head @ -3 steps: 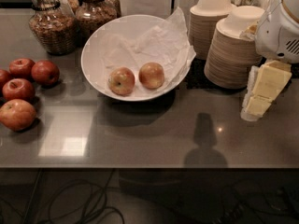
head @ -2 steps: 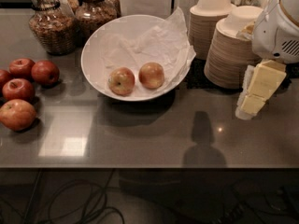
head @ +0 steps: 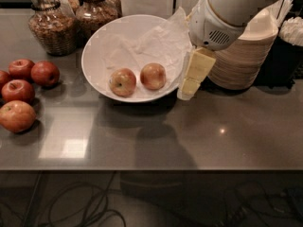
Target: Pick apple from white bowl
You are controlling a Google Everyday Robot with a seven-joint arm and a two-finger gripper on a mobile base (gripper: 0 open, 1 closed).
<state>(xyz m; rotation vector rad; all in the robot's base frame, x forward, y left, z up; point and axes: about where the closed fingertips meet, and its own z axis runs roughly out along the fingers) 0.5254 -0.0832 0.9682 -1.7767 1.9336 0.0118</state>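
The blushed apple in the white bowl (head: 153, 76), beside the apple with the yellow-green patch, is next, and my gripper needs to go to it and close there.
The white bowl (head: 91, 72), wide, shallow and lined with crumpled white paper, stands at the back middle of the grey table. Two apples lie in it. The evenly blushed orange-red apple (head: 153, 76) is on the right. An apple with a yellow-green patch at its stem (head: 122, 82) is on the left. My gripper (head: 188, 90) hangs from the white arm at the bowl's right rim. It is just to the right of the blushed apple, apart from it and well above the table.
Several darker red apples (head: 18, 91) lie on the table at the left. Four glass jars (head: 49, 27) stand behind the bowl on the left. Stacks of beige paper bowls (head: 246, 60) stand right of the white bowl, behind my arm. The table's front edge (head: 151, 167) runs along the bottom.
My arm and gripper have moved left, from in front of the paper bowl stacks to the white bowl's right rim. The apples have not moved.
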